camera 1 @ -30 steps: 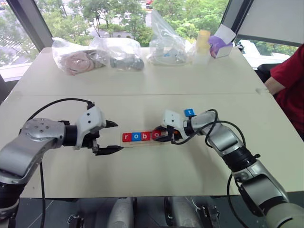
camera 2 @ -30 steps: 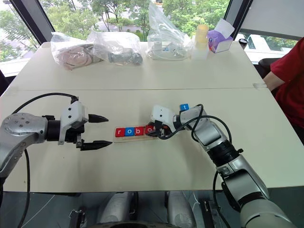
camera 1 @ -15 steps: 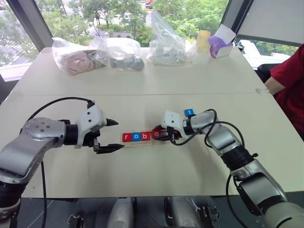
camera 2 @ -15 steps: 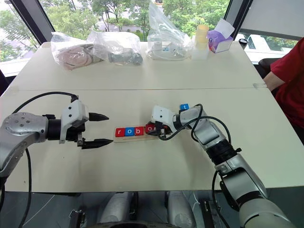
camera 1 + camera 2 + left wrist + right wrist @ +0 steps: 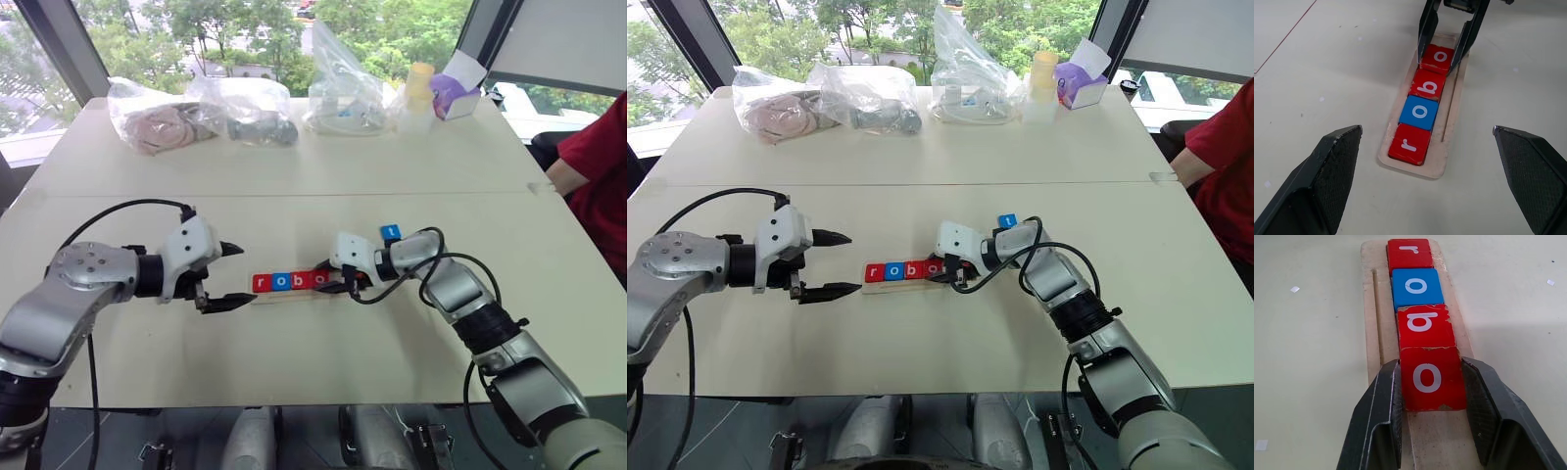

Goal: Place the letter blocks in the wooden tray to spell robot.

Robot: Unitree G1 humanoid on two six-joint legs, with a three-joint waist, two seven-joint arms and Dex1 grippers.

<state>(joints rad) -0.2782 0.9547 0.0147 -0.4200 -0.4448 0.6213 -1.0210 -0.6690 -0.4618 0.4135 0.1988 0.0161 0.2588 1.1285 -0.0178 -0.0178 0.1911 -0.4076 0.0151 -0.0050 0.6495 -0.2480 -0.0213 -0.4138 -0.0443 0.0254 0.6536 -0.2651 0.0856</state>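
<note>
The red o's front edge overlaps the b, so next my right gripper opens, retakes the red o and eases it back into the empty slot [image 5: 1442, 433].
The wooden tray [image 5: 1447, 116] lies mid-table between my two grippers. Three letter blocks sit in its slot in a row: red r [image 5: 1410, 144], blue o [image 5: 1420, 111] and red b [image 5: 1428, 87], with a second, red o [image 5: 1433, 378] tipped against the b's edge. My right gripper [image 5: 329, 285] is shut on that last red o, one finger on each side, with the block's front edge overlapping the b. The blue t block [image 5: 390, 233] lies on the table just behind my right wrist. My left gripper [image 5: 245, 277] hangs open just off the tray's r end, holding nothing.
Along the table's far edge lie three clear plastic bags [image 5: 245, 113], a yellow cup [image 5: 418, 83] and a purple box [image 5: 453, 93]. A person in a red sleeve [image 5: 598, 166] sits at the right edge. A seam [image 5: 294, 193] crosses the tabletop.
</note>
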